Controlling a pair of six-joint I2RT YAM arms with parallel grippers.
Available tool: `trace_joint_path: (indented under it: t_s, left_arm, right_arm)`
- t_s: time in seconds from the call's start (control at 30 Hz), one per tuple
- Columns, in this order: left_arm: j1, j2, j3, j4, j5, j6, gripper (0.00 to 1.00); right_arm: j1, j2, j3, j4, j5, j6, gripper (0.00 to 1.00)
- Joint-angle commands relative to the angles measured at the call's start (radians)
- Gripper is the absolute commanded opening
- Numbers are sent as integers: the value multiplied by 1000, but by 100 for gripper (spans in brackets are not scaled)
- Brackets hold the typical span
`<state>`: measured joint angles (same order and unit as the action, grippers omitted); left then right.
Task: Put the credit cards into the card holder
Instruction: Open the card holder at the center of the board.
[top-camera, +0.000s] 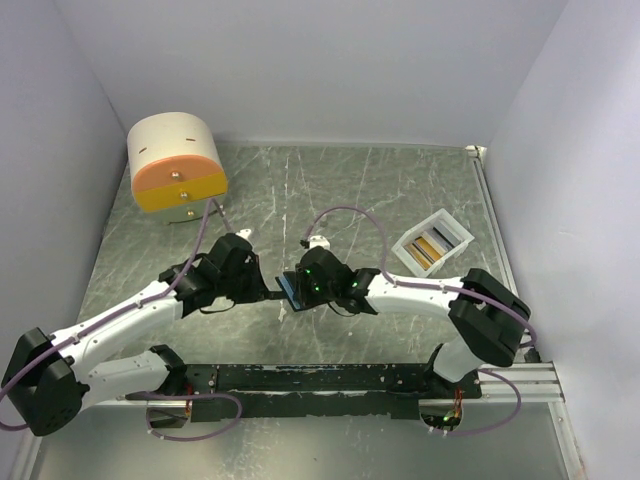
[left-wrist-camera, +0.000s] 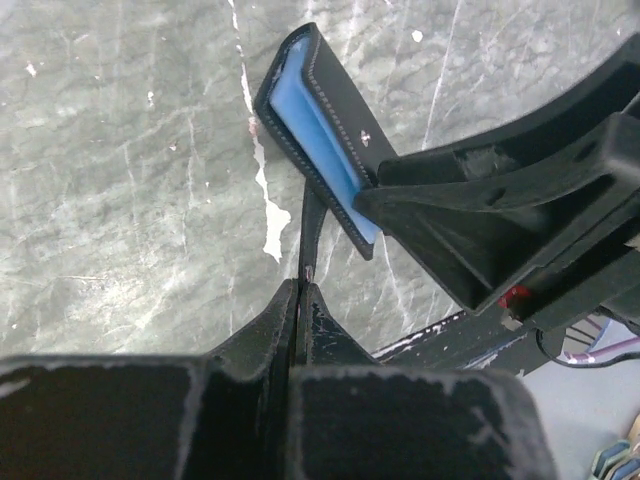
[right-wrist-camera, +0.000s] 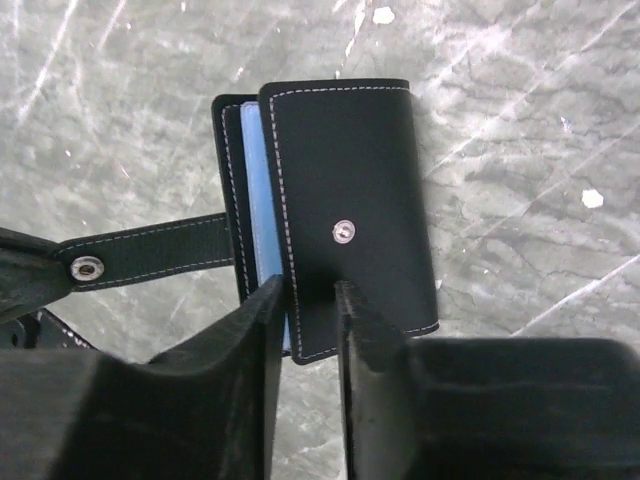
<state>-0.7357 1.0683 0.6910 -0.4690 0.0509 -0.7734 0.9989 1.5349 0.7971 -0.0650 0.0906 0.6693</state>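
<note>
My left gripper has the card holder's thin strap, so it should grab the back cover's edge (right-wrist-camera: 236, 200) as my right gripper opens the snap flap.
The card holder (top-camera: 289, 288), a black bifold with white stitching, a metal snap and a blue inside, hangs above the table between both arms. My left gripper (top-camera: 264, 292) (left-wrist-camera: 302, 284) is shut on its thin black strap (left-wrist-camera: 312, 215) (right-wrist-camera: 150, 255). The holder's open blue side (left-wrist-camera: 315, 125) faces the left wrist view. My right gripper (top-camera: 300, 287) (right-wrist-camera: 310, 292) has its jaws narrowed around the lower left corner of the snap flap (right-wrist-camera: 350, 170), with a gap still showing between the fingers. The credit cards (top-camera: 430, 247), gold and dark, lie in a white tray at the right.
The white open-topped tray (top-camera: 402, 246) sits at the right of the table. A round cream-and-orange drawer box (top-camera: 175, 160) stands at the back left. White walls close in both sides and the back. A black rail (top-camera: 330, 378) runs along the near edge.
</note>
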Motion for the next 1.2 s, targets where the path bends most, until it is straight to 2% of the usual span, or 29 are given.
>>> trace_joint_path:
  t_s: [0.0,0.07,0.17,0.4,0.67,0.7,0.83,0.93,1.03,1.17]
  left_arm:
    - [7,-30,22,-85,-108,-41,7]
    - [9,-29,29,-149,-177,-72,7]
    - [19,-30,15,-196,-210,-92,8]
    - [71,-20,-58,-157,-145,-92,7]
    - [104,26,-48,-73,-58,-45,8]
    - [104,33,-48,-63,-54,-45,9]
    - [120,57,-48,-31,-48,-46,11]
    - [149,75,-42,-18,0,-38,21]
    - [164,64,-37,-1,38,-39,36]
    - [189,18,-71,87,164,-53,50]
  right_arm:
    - [-5,-13,-8,-33,102,4,18]
    - [-10,-38,-53,4,85,17,12]
    - [-17,-75,-129,83,40,53,9]
    - [-85,-126,-273,177,-7,125,6]
    - [-100,-168,-277,248,-134,92,19]
    - [-100,-171,-271,242,-126,91,18]
    - [-110,-164,-245,233,-143,79,6]
    - [-111,-181,-242,235,-173,89,2]
    - [-110,-222,-249,212,-159,101,5]
    - [-110,-244,-259,185,-139,104,5]
